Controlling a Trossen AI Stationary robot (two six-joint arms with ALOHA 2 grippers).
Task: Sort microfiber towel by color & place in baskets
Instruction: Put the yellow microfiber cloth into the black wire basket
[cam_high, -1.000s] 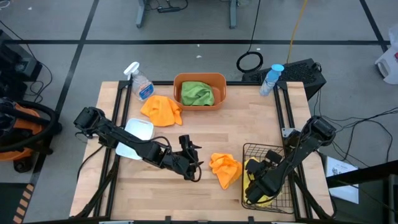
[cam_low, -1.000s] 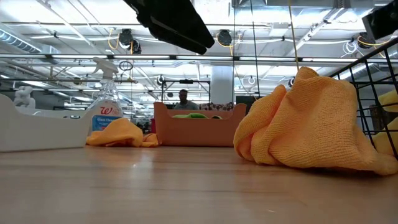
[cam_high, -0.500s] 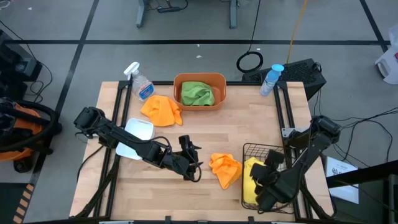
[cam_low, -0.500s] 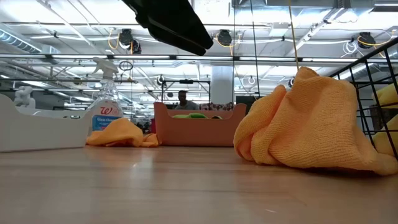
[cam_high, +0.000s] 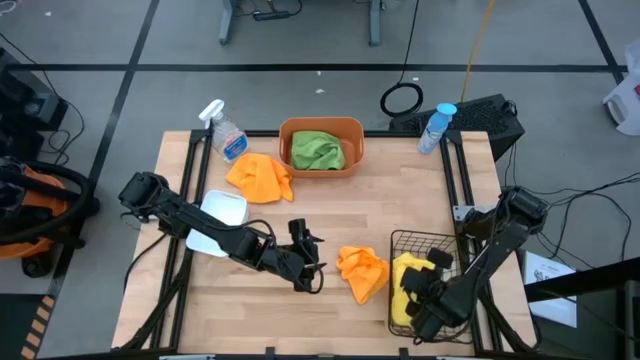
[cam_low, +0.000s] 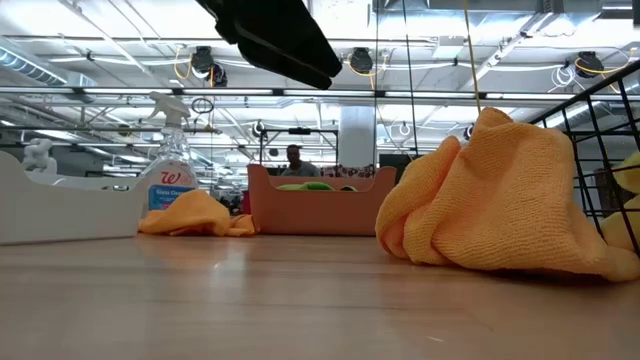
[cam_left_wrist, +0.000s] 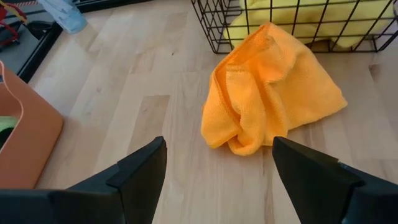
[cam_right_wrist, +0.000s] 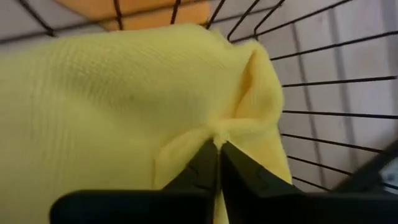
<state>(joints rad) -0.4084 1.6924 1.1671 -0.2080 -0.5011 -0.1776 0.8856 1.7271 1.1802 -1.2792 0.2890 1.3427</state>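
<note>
The orange towel has a raised fold (cam_high: 345, 263) (cam_left_wrist: 247, 135) beside the black wire basket, at the end farthest from that basket. Next, my left gripper closes on it.
An orange towel (cam_high: 362, 271) lies crumpled on the table beside the black wire basket (cam_high: 447, 240); the low view also shows this orange towel (cam_low: 500, 200). My left gripper (cam_high: 312, 262) hovers open just left of it, the fingers standing wide before the towel (cam_left_wrist: 267, 93) and touching nothing. My right gripper (cam_high: 418, 300) is down inside the wire basket, shut on a yellow towel (cam_high: 405, 280). A second orange towel (cam_high: 260, 177) lies near the orange tub (cam_high: 350, 128), which holds a green towel (cam_high: 317, 150). The white bin (cam_high: 222, 210) sits under my left arm. My right gripper (cam_right_wrist: 217, 149) pinches a puckered fold of the yellow towel (cam_right_wrist: 233, 124) between its two shut fingers. It comes down into the wire basket from above at a slant. The rest of the towel lies spread in the basket; layers cannot be counted.
Two spray bottles stand at the far edge, one (cam_high: 225, 130) left of the orange tub and a blue one (cam_high: 436, 127) at the far right corner. The wire basket's walls (cam_right_wrist: 323, 112) close in around my right gripper. Bare wood shows in the table's middle (cam_high: 390, 205).
My right arm has swung toward the table's right and near edges inside the wire basket. More of the yellow towel shows now as one broad patch in the basket's left half. My left gripper has kept still and open.
</note>
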